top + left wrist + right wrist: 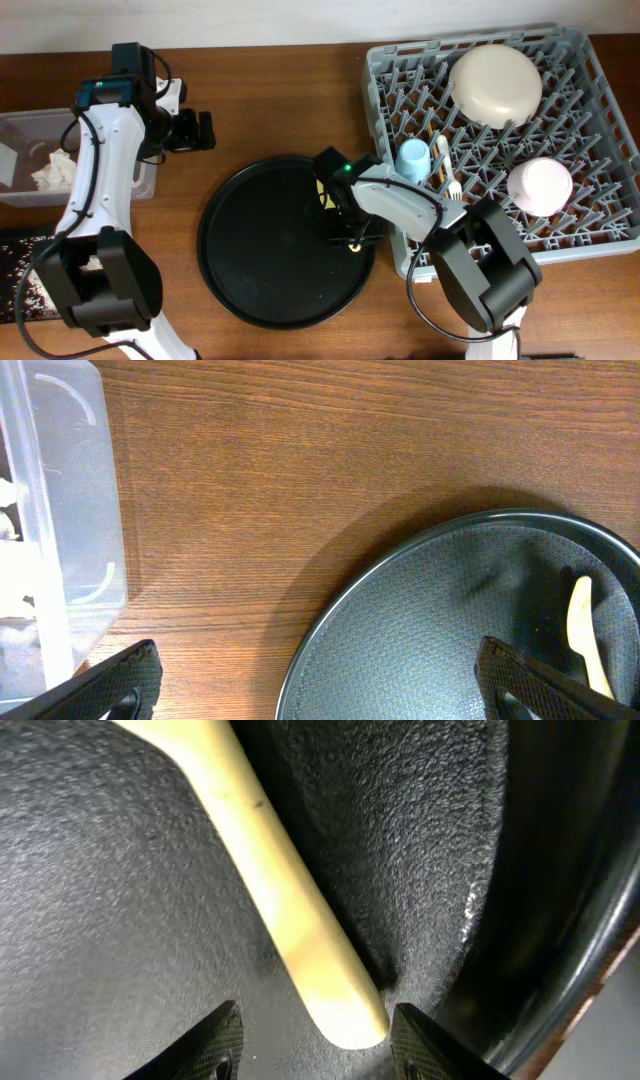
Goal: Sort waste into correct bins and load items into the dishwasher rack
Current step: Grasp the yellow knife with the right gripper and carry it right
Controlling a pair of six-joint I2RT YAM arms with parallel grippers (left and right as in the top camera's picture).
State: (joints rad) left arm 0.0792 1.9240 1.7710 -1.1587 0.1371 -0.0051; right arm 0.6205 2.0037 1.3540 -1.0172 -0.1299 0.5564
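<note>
I need to take a deeper, straighter hold of the handle (pixel 312 952) before I lift the yellow knife, because its handle slants and only the handle's end reaches my right gripper's fingers.
A pale yellow knife (pixel 290 920) lies on the large round black tray (pixel 250 260), near its right rim. My right gripper (pixel 315 1030) is open, with one finger on each side of the knife's handle end; in the overhead view it (pixel 352 238) points down onto the tray. The knife also shows in the left wrist view (pixel 585 630). My left gripper (pixel 320 680) is open and empty above the table, between the clear tub (pixel 60 510) and the tray. The grey rack (pixel 600 120) holds a cream bowl (pixel 495 85), a pink bowl (pixel 540 187), a blue cup (pixel 411 160) and chopsticks (pixel 438 160).
The clear tub (pixel 20 130) at the far left holds white tissues (pixel 55 170). A shallow black bin (pixel 15 250) with white grains sits at the lower left edge. The right arm lies across the gap between the tray and the rack.
</note>
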